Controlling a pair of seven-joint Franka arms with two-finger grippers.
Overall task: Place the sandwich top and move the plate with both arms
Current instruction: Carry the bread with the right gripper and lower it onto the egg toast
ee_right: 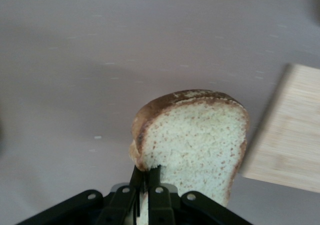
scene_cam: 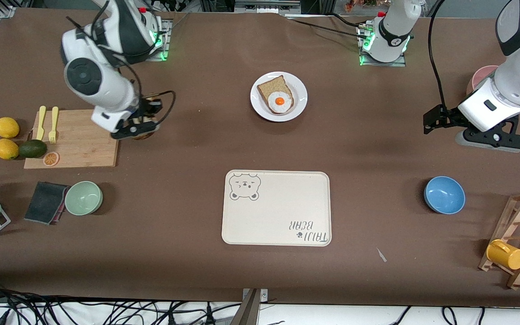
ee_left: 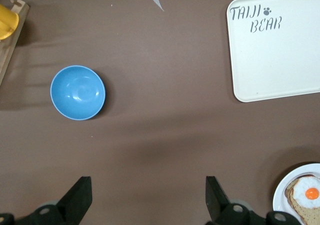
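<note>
I need to use my right gripper to set the sandwich top on the fried egg and bread slice on the white plate (scene_cam: pixel 277 98), and let go of it there.
My right gripper (scene_cam: pixel 137 128) is shut on the sandwich top (ee_right: pixel 195 135), a plain tan slice with a brown crust. It holds the slice in the air over the table beside the wooden cutting board (scene_cam: pixel 84 144); a little of the slice shows under the fingers (scene_cam: pixel 146 133). The white plate (scene_cam: pixel 300 97) sits mid-table near the arms' bases and bears a bread slice with a fried egg (scene_cam: pixel 279 95). The plate's rim (ee_left: pixel 281 194) also shows in the left wrist view. My left gripper (scene_cam: pixel 431 121) is open and empty (ee_left: pixel 147 200), in the air over bare table toward the left arm's end.
A cream bear tray (scene_cam: pixel 278 212) lies nearer the front camera than the plate. A blue bowl (scene_cam: pixel 444 194) and a wooden rack with a yellow mug (scene_cam: pixel 506 254) stand toward the left arm's end. A green bowl (scene_cam: pixel 83 197), forks, lemons and an avocado (scene_cam: pixel 32 148) are by the cutting board.
</note>
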